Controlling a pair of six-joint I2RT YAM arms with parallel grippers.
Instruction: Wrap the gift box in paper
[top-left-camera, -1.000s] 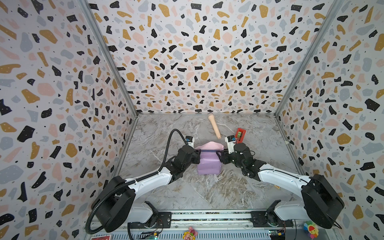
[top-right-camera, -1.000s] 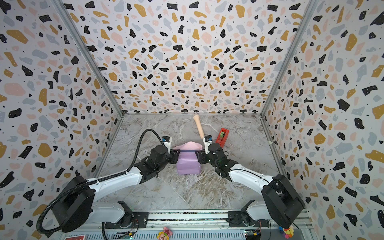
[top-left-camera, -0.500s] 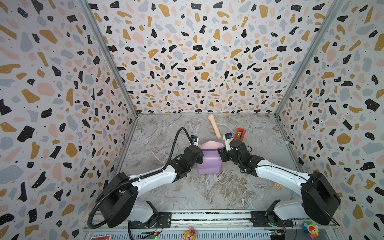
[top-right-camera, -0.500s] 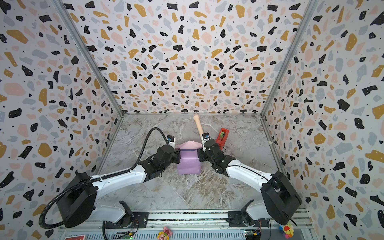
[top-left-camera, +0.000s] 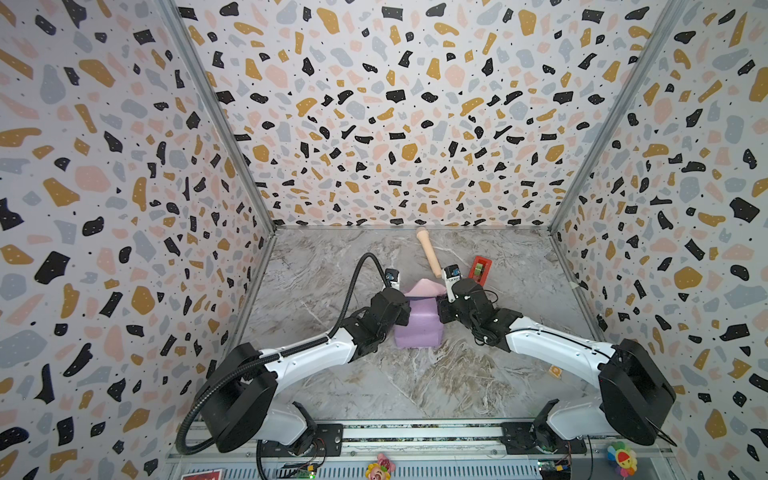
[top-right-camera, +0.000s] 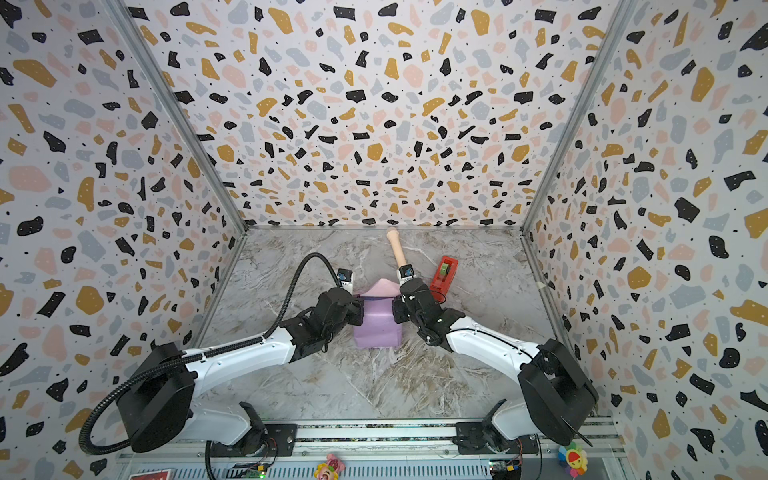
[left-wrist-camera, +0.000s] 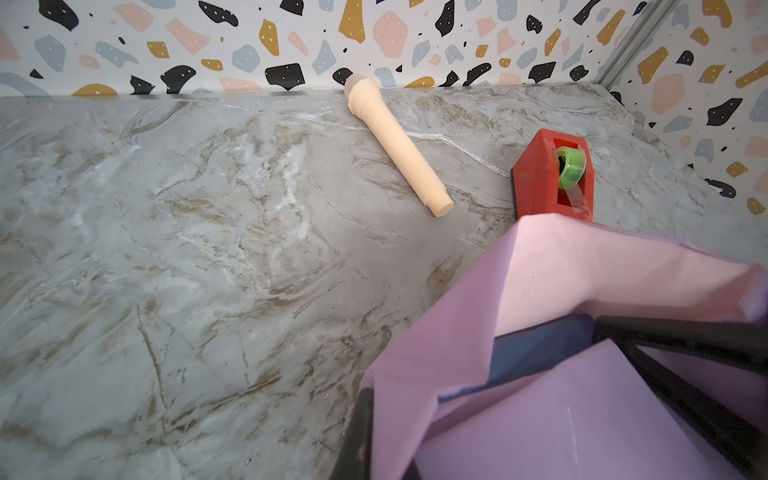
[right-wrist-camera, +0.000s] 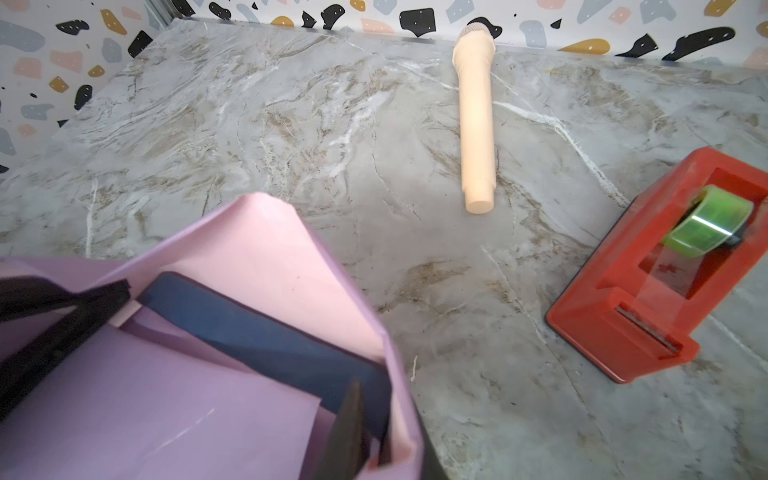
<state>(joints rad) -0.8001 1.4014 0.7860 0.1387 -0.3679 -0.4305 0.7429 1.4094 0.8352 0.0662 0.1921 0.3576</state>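
Next, I spread the paper's side fold with my left gripper and pinch the fold's edge (left-wrist-camera: 382, 376), because it slants far over the end of the gift box and bunches up the pink flap.
The paper (top-left-camera: 417, 328) (top-right-camera: 376, 328) lies folded lilac-side-out over the gift box in mid-table. Its pale pink flap (top-left-camera: 424, 287) stands up at the far end. The navy gift box (left-wrist-camera: 536, 349) (right-wrist-camera: 257, 328) shows only at that open far end, inside the wrap. My left gripper (top-left-camera: 405, 316) (top-right-camera: 359, 313) (left-wrist-camera: 386, 449) is at the parcel's left side, shut on a fold of the paper. My right gripper (top-left-camera: 442, 309) (top-right-camera: 395, 309) (right-wrist-camera: 386, 444) is at the right side, nearly shut on the paper's side fold, with one dark finger (right-wrist-camera: 349, 432) inside the wrap.
A beige toy microphone (top-left-camera: 428, 253) (right-wrist-camera: 476, 124) lies behind the parcel, reaching to the back wall. A red tape dispenser (top-left-camera: 480, 268) (right-wrist-camera: 656, 282) with green tape stands just beyond my right gripper. A small tan scrap (top-left-camera: 555, 371) lies by the right arm. Patterned walls close three sides.
Both grippers slid a little toward the back along the parcel's sides and closed on the paper folds. The pink flap stays raised.
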